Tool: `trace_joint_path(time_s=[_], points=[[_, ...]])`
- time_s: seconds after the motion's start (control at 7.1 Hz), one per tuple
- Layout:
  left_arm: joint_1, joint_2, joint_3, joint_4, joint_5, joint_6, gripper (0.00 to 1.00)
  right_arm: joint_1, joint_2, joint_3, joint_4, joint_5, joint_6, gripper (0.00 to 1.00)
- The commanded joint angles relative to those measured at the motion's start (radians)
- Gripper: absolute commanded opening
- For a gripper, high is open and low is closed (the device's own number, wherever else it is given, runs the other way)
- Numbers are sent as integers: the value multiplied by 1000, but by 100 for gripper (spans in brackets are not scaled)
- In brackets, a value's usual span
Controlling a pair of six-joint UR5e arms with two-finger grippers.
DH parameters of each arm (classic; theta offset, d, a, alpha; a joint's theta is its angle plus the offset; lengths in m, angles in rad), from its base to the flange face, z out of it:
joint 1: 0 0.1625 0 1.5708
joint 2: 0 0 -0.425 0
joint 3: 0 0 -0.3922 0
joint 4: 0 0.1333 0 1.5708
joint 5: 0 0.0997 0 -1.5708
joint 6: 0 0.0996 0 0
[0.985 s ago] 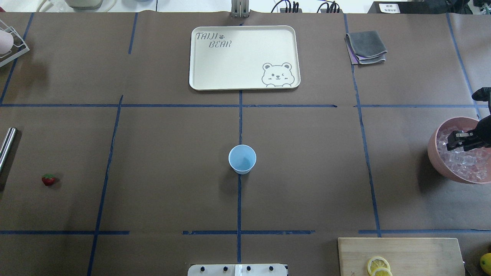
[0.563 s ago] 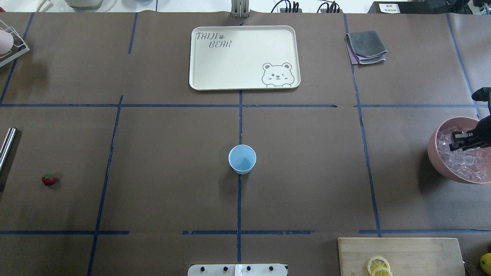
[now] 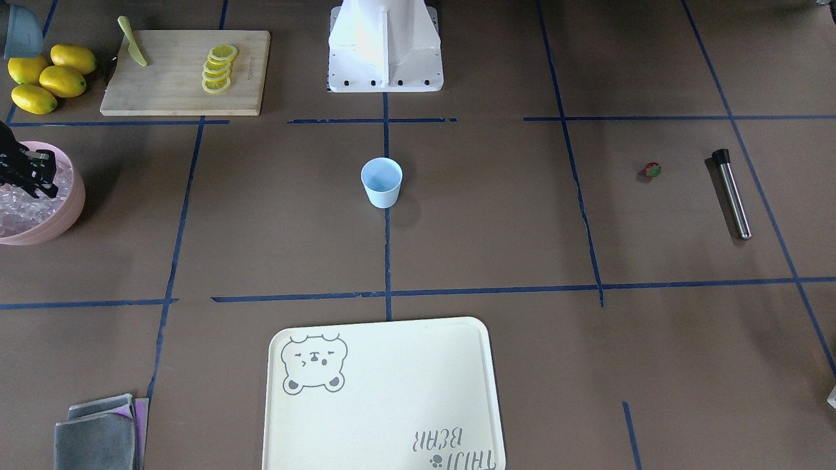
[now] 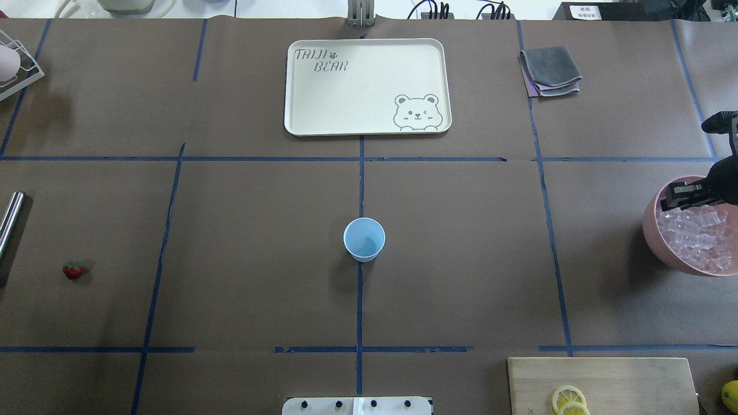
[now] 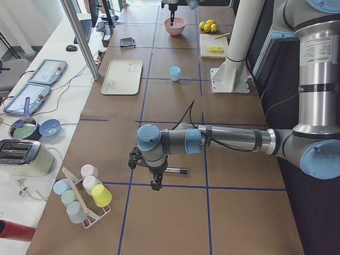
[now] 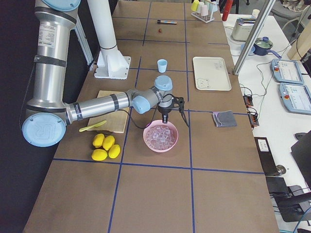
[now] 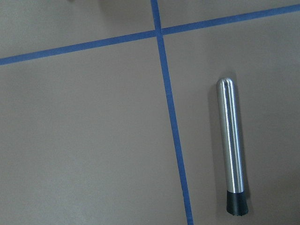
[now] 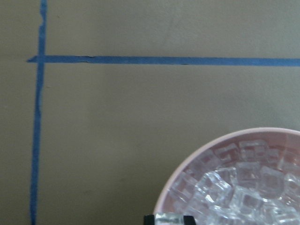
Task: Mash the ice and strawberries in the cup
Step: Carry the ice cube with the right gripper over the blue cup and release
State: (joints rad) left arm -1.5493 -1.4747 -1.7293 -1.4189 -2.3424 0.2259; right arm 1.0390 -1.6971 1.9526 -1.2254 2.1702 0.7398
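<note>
Next, the right gripper releases the ice cube inside the light-blue cup (image 3: 382,177) on the blue tape line.
The light-blue cup (image 4: 364,238) stands upright at the table's middle, nothing visible inside; it also shows in the front view (image 3: 381,182). The tiny red strawberry (image 4: 72,270) lies far left. Ice cubes (image 4: 695,236) fill the pink bowl (image 4: 650,230) at the right edge. My right gripper (image 4: 671,196) hangs over the bowl's far rim. In the right wrist view the gripper (image 8: 168,219) is shut on one ice cube (image 8: 168,216). My left gripper (image 5: 154,183) shows only in the left side view, above a steel muddler (image 7: 231,145); I cannot tell if it is open.
A cream bear tray (image 4: 366,86) lies beyond the cup. Folded grey cloths (image 4: 550,70) lie at the far right. A cutting board (image 3: 186,72) with lemon slices and a knife, and whole lemons (image 3: 46,75), lie near the robot's base. A cup rack (image 5: 85,196) stands at the left end.
My right gripper has closed among the ice, then risen and shifted toward the bowl's far rim with one cube between its fingertips. The cup and strawberry have not moved.
</note>
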Motion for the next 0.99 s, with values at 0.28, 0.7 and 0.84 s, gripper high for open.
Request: trace_joint_path(time_s=[0.28,0.7,0.84], points=[[0,-1,-9,0,0,1,100,-185,242,42,-14,-97,310,9],[2,-6,-15,0,-2,0,100,-439,621,34,-445,-301,389,9],[2,-6,-15,-2,-2,0,100,-511,708,4,-480,-366,482,9]])
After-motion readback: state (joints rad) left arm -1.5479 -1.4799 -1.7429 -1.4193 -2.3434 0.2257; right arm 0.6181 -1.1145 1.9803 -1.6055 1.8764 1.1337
